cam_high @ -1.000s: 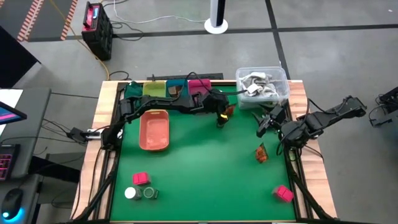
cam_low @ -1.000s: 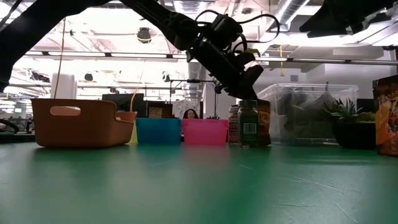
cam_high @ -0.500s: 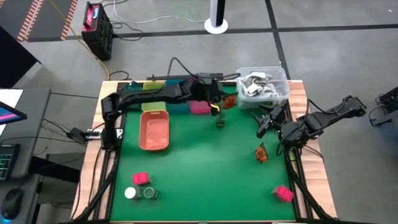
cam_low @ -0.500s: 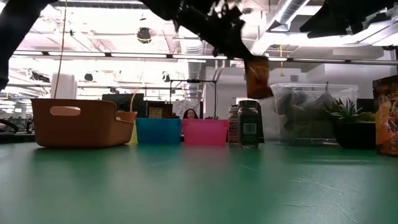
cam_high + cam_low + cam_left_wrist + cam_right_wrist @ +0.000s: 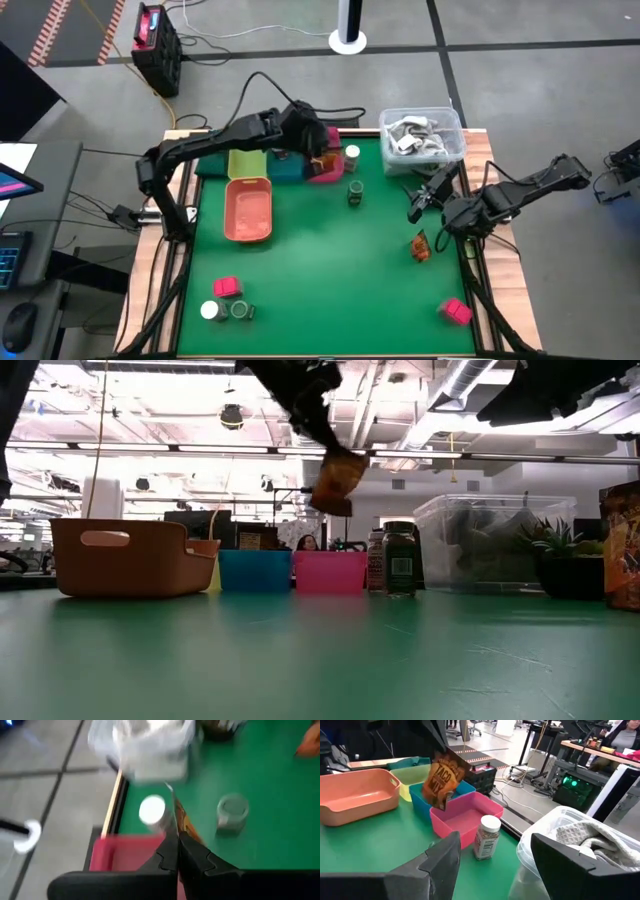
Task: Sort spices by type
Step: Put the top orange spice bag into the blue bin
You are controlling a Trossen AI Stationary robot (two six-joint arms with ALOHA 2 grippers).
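The robot's left gripper needs to release the brown-orange packet, now hanging over the pink tray, in the blue tray (image 5: 285,161) between the yellow and pink trays.
My left gripper (image 5: 322,153) is shut on a crinkly brown-orange packet (image 5: 338,481) and hangs over the pink tray (image 5: 324,172) at the far edge. A white-lidded jar (image 5: 352,155) and a dark green jar (image 5: 355,192) stand upright just right of that tray. My right gripper (image 5: 418,201) is open and waits near the right edge, with a second packet (image 5: 420,245) lying near it. One pink cube (image 5: 457,311) sits at the near right. Another pink cube (image 5: 226,288), a white-lidded jar (image 5: 209,311) and a green jar (image 5: 240,310) sit at the near left. My left gripper pinches the packet's upper edge (image 5: 446,761) between its two shut fingers (image 5: 170,854), coming from above. The packet hangs below the fingers, tilted and lifted clear, above the pink tray (image 5: 467,820). In the left wrist view it shows edge-on (image 5: 182,824).
Green (image 5: 212,148), yellow (image 5: 245,163), blue (image 5: 290,170) and pink trays line the far edge; an orange tray (image 5: 248,210) lies in front of them. A clear tub (image 5: 422,138) of white-grey items stands at the far right corner. The middle of the green mat is bare.
My left gripper has lifted the packet from beside the dark green jar, carrying it up and toward the table's far left until it hangs over the pink tray. The white-lidded jar behind the green jar has come into sight. The gripper stayed shut.
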